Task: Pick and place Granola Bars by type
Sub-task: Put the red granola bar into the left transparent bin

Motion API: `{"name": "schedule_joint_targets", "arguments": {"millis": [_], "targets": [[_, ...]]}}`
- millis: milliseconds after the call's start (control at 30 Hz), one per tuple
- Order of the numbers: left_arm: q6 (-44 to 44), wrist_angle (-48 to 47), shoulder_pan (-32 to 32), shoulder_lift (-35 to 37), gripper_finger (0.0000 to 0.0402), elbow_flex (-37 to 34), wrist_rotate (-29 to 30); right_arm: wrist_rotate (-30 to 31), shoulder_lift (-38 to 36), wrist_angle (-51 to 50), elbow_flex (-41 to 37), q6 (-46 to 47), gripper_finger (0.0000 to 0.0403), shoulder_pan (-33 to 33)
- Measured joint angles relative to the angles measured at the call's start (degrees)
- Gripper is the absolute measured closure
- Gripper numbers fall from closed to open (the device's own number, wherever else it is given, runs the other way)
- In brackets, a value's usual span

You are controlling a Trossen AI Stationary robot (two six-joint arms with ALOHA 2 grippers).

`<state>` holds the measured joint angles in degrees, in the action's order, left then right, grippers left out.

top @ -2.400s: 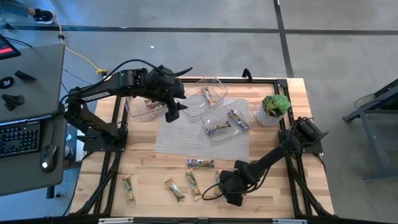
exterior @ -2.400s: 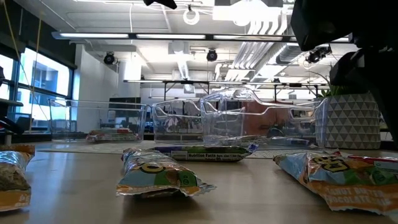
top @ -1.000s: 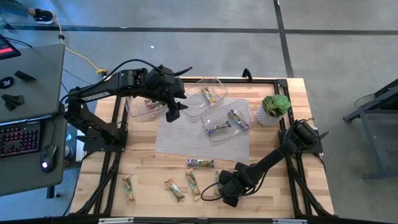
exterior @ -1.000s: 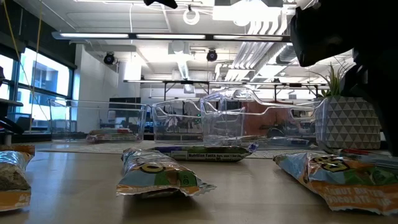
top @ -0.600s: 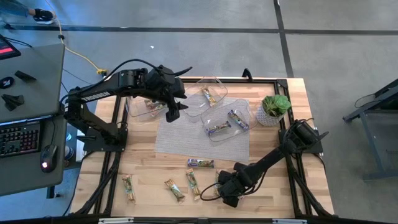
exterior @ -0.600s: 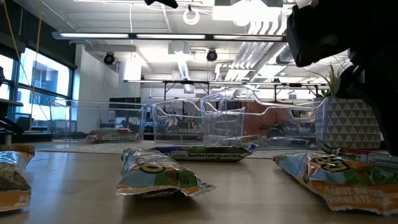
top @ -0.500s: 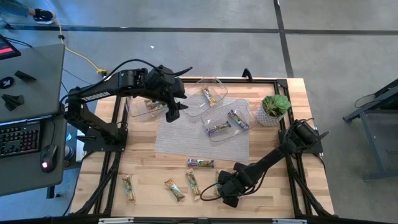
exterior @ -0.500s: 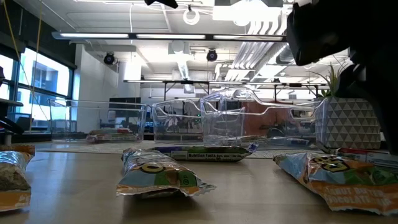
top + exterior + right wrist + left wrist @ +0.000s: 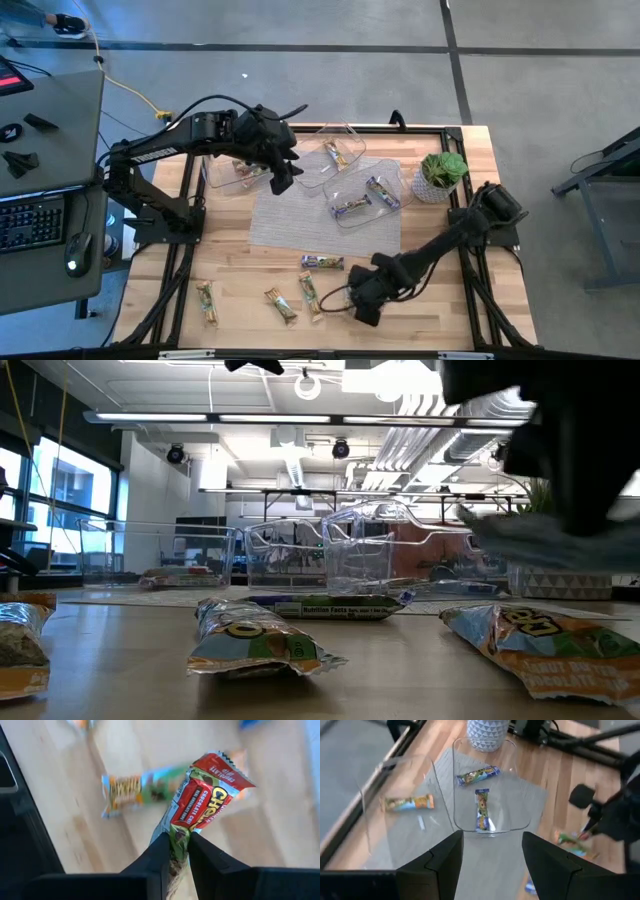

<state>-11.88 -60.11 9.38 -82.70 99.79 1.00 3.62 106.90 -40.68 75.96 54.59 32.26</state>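
Note:
The robot's right gripper should release the red bar inside the clear tub [image 9: 252, 167] that is farthest from the potted plant.
My right gripper [image 9: 356, 299] is over the table's near edge, shut on a red-wrapped granola bar [image 9: 205, 795] that shows blurred and off the table in the low view [image 9: 540, 540]. A green-tan bar [image 9: 135, 790] lies flat on the wood below it. More bars lie flat along the near side: a purple one [image 9: 322, 262] and three green-tan ones [image 9: 310, 295] [image 9: 280, 305] [image 9: 207, 300]. My left gripper [image 9: 280, 175] hangs open above the clear tubs at the far side, touching nothing; its fingers [image 9: 445, 860] stand wide apart. My right gripper pinches the red bar between its two fingers around the middle of the wrapper [image 9: 178, 834]. The fingers [image 9: 157, 855] lie along the bar's length. The bar is lifted clear of the table, and its free end [image 9: 225, 767] sticks out beyond the fingertips.
Three clear tubs stand on a grey mat [image 9: 300, 225] at the far side: the left one [image 9: 232, 172] and the middle one [image 9: 335, 152] hold a bar each, the right one [image 9: 365, 195] holds two purple bars. A potted plant [image 9: 442, 172] stands at the far right.
My right gripper has risen from the table near its near edge, carrying the red bar up with it, and has shifted a little toward the table's left. The bar lay low by the table before and is now lifted clear. The other bars have stayed put.

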Motion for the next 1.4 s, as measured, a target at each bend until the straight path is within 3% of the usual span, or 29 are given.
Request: {"name": "schedule_joint_targets", "arguments": {"millis": [233, 467, 600, 800, 1033, 1200, 1400], "targets": [[-1.94, -10.93, 0.01, 1.10, 0.0204, 8.45, 2.22, 9.48, -2.89, 10.31, 0.03, -17.38, 0.0350, -7.86], [-1.48, -19.10, 0.01, 3.69, 0.0204, 18.96, 11.00, 10.07, -2.65, 33.95, 0.04, -43.83, 0.0350, -22.25], [-1.48, -21.13, -0.01, 7.09, 0.0204, 20.66, 18.36, 6.88, -2.61, 49.71, 0.07, -54.22, 0.0350, -32.42], [-1.48, -21.10, 0.01, 10.59, 0.0204, 20.59, 22.44, -2.92, 1.90, 68.60, 1.00, -53.75, 0.0350, -44.78], [0.27, -21.08, 0.01, 10.29, 0.0204, 20.52, 23.97, -5.83, 16.31, 68.27, 16.41, -53.23, 0.0350, -48.01], [-0.82, -22.04, 0.01, 9.72, 0.0204, 20.52, 23.16, -5.55, 26.30, 55.95, 30.85, -50.31, 0.0350, -47.85], [-2.05, -25.15, 0.01, 9.75, 0.0204, 20.52, 22.31, 0.20, 33.65, 48.32, 39.65, -53.06, 0.0350, -47.59]]}}
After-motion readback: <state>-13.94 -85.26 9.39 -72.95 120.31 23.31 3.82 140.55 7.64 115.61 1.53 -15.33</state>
